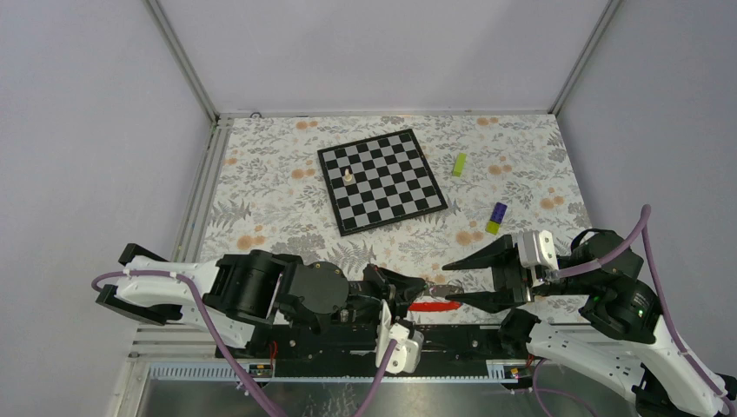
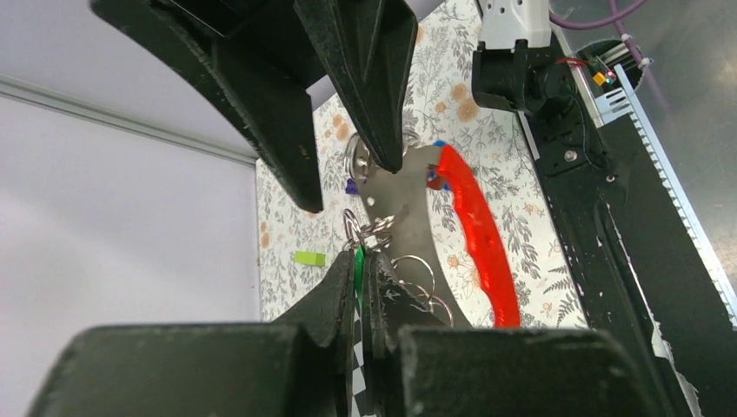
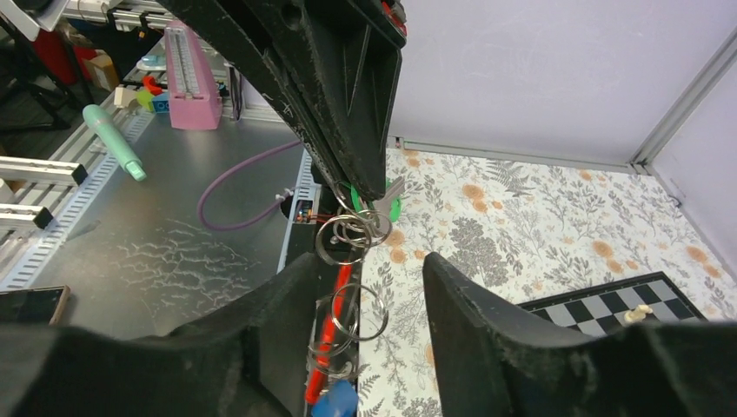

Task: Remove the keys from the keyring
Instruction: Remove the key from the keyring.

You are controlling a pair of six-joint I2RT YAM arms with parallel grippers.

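The keyring's lower rings hang between my right fingers, so they should tilt and close on the top ring [image 3: 352,228] beside the green-headed key.
My left gripper [image 1: 415,289] is shut on the green-headed key [image 2: 358,263] and holds the bunch just above the table's near edge. The keyring [image 2: 415,276], several linked silvery rings, hangs from it with the red handle. In the right wrist view the rings [image 3: 355,233] and the handle [image 3: 331,328] hang between my right gripper's fingers, with the green key [image 3: 388,207] above and a blue-headed key [image 3: 337,400] at the bottom. My right gripper [image 1: 452,280] is open around the rings and touches nothing.
A chessboard [image 1: 382,180] with a small pale pawn [image 1: 348,175] lies at the table's middle back. A lime-green block [image 1: 458,164] and a purple-and-yellow block [image 1: 497,217] lie to its right. The black base rail [image 1: 469,334] runs under both grippers.
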